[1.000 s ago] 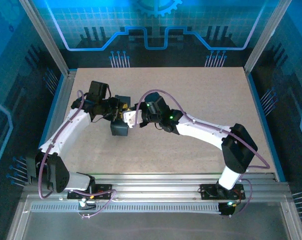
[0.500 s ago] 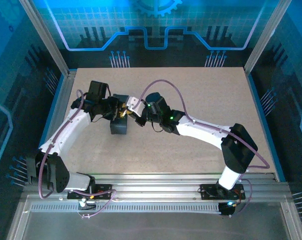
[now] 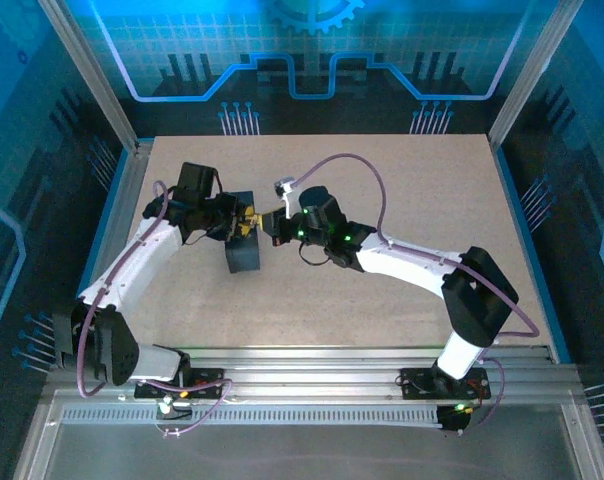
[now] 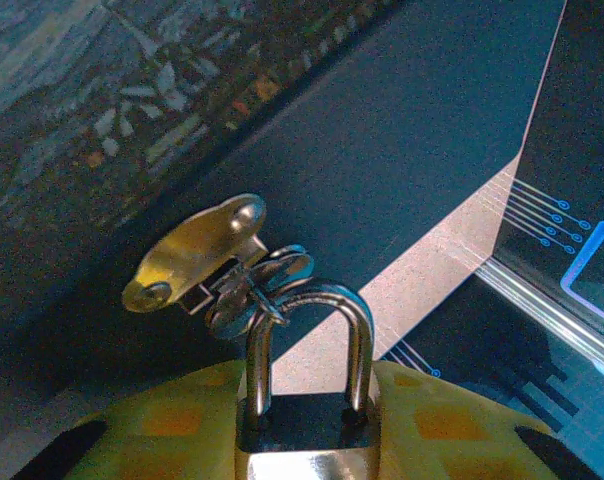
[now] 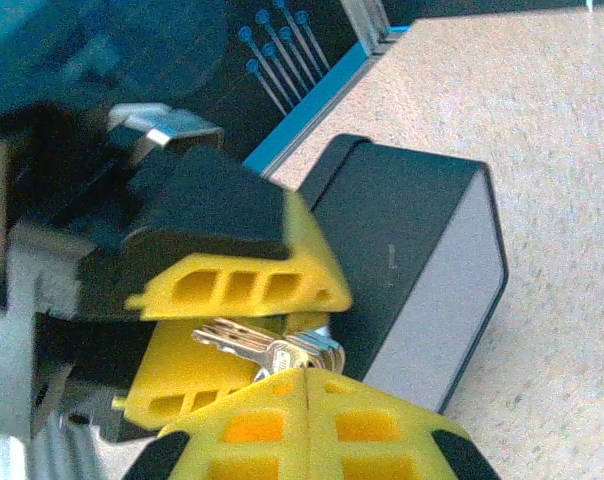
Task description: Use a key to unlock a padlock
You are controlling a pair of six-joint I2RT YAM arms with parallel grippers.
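Observation:
Next, my right gripper opens, turns its wrist and takes the key's head (image 5: 286,356) at a new angle, because both legs of the shackle are locked in the padlock's body.
In the left wrist view, the padlock (image 4: 304,437) stands upright between the yellow fingers of my left gripper (image 4: 307,405), which is shut on its body. Both legs of its silvery shackle (image 4: 354,330) sit in the body. The box's metal latch, with its brassy plate, is at the shackle's top left. In the right wrist view, my right gripper (image 5: 307,385) is shut on the head of a key (image 5: 282,352), and the bunch lies between my left gripper's yellow fingers (image 5: 244,285). From above, the left gripper (image 3: 244,222) and right gripper (image 3: 270,224) meet tip to tip.
The dark rectangular tin box (image 3: 244,258) lies on the table just in front of both grippers, and it sits close behind the keys (image 5: 412,260) in the right wrist view. The beige tabletop (image 3: 412,190) stretches to the right and back, with frame rails at its sides.
My right wrist has rolled, swinging its white part and cable up and back. The right gripper stayed at the left gripper's tips. The box has turned slightly.

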